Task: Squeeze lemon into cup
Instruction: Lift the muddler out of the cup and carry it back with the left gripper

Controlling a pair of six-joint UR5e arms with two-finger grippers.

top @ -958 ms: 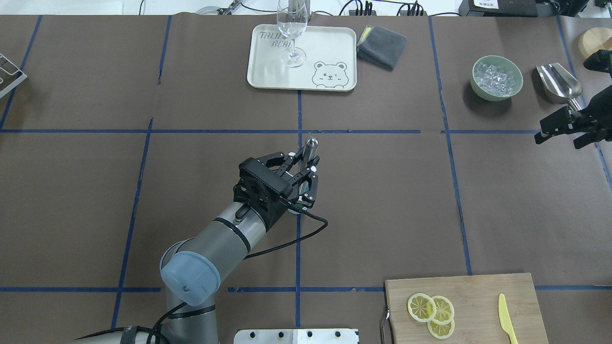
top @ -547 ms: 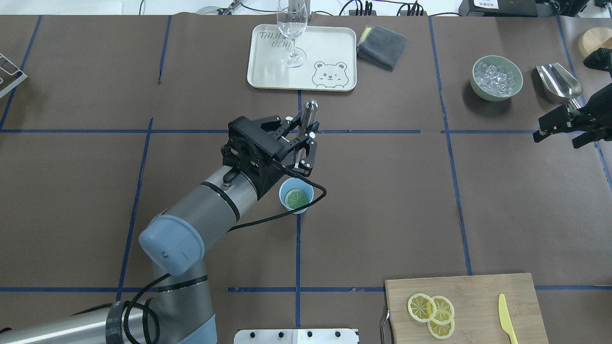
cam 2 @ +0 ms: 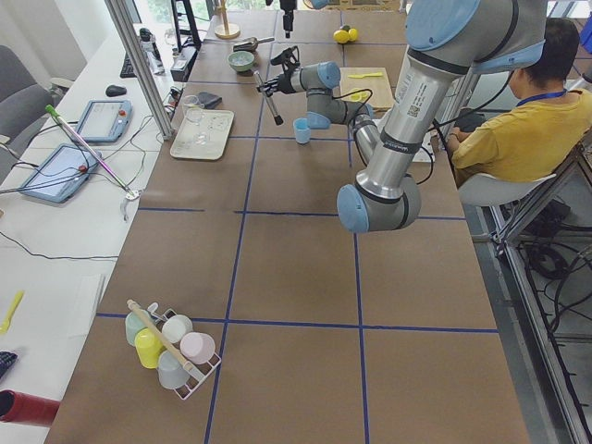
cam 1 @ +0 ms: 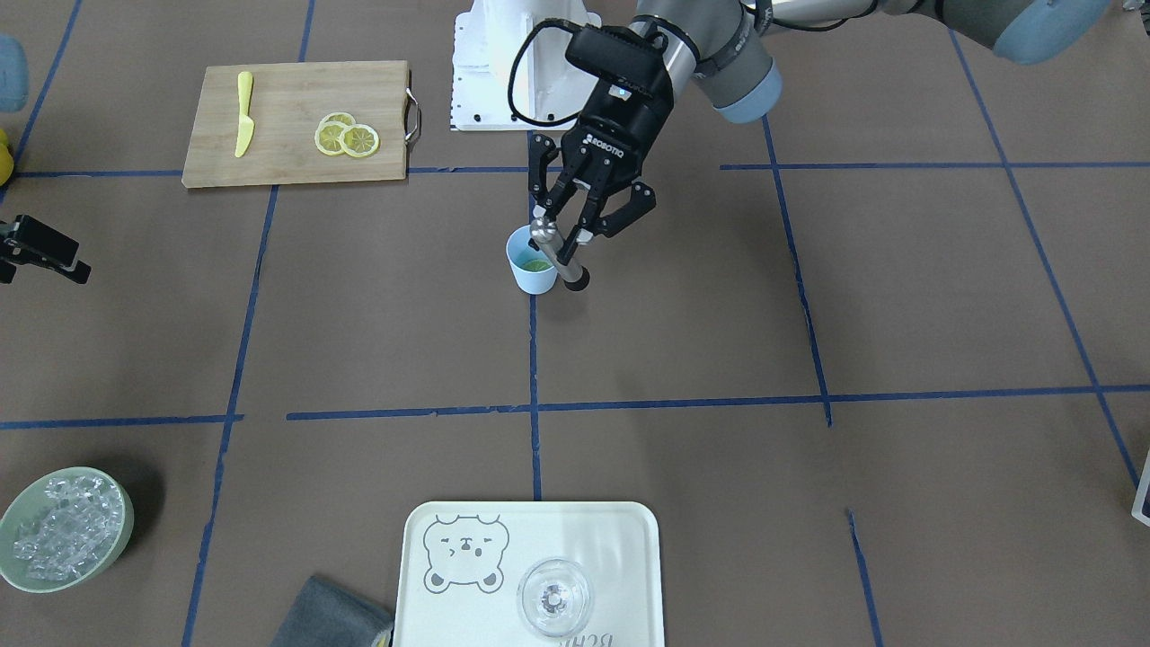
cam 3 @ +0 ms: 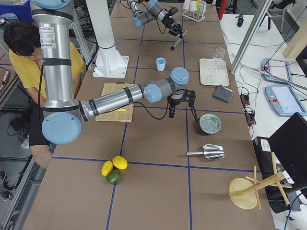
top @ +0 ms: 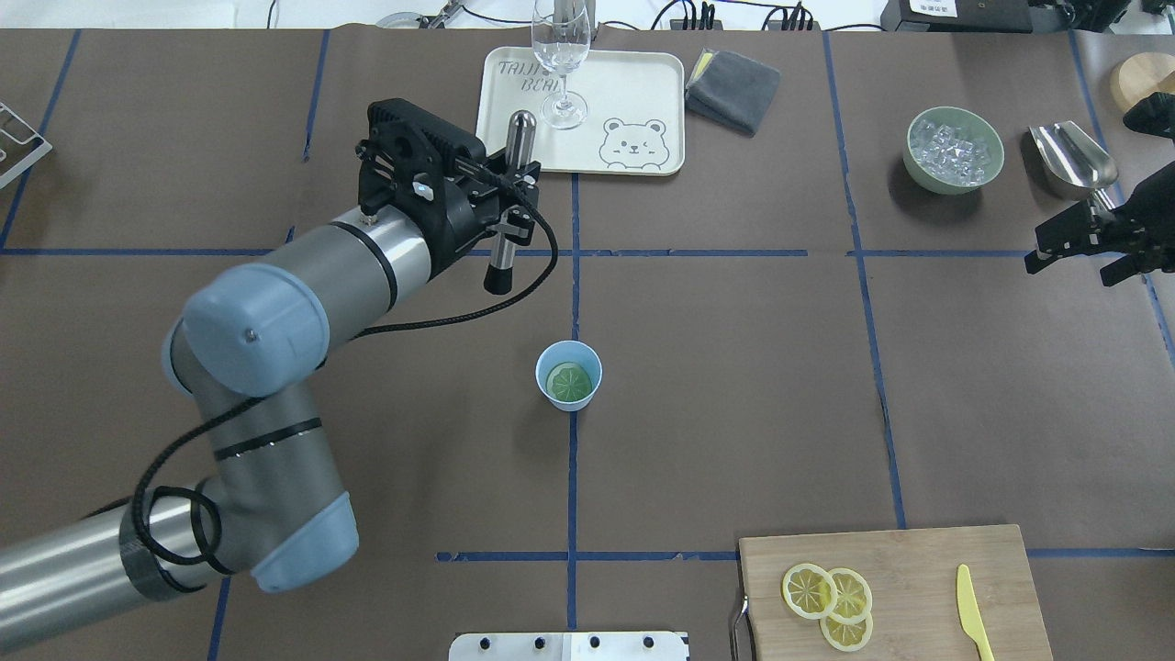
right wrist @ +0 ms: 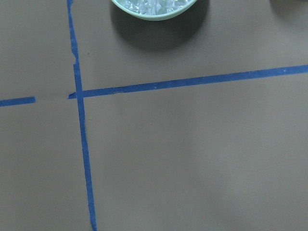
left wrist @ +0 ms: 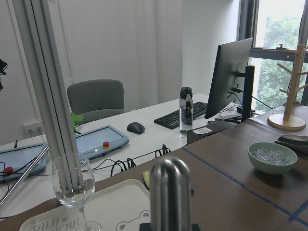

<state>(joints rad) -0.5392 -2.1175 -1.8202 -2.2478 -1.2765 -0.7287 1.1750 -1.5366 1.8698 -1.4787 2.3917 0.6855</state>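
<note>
Next, I put the metal muddler down on bare table (cam 1: 934, 291) between slanting blue tape lines, far out on the side of my left gripper.
The light-blue cup (top: 543, 369) stands mid-table, with a yellow-green lemon slice (top: 569, 381) lying flat inside; both show in the front view, cup (cam 1: 536, 284) and slice (cam 1: 537, 265). My left gripper (top: 508, 213) is shut on a metal muddler (top: 514, 174) with a black tip. It holds the muddler raised above the table, off to the cup's far left, and the top view shows the muddler (cam 1: 559, 256) clear of the cup. Three more lemon slices (top: 831, 597) lie on the cutting board (top: 918, 560). My right gripper (top: 1074, 248) is open and empty at the right edge.
A yellow knife (top: 971, 610) lies on the board. A bear tray (top: 633, 92) with a wine glass (top: 560, 55) stands at the back, with a grey cloth (top: 732, 89) beside it. A green bowl of ice (top: 955, 150) and a metal scoop (top: 1072, 158) are near my right gripper.
My left gripper has lifted the muddler off the cup and moved up and toward the back, slightly to the left. The cup with its slice is uncovered. The right arm has not moved.
</note>
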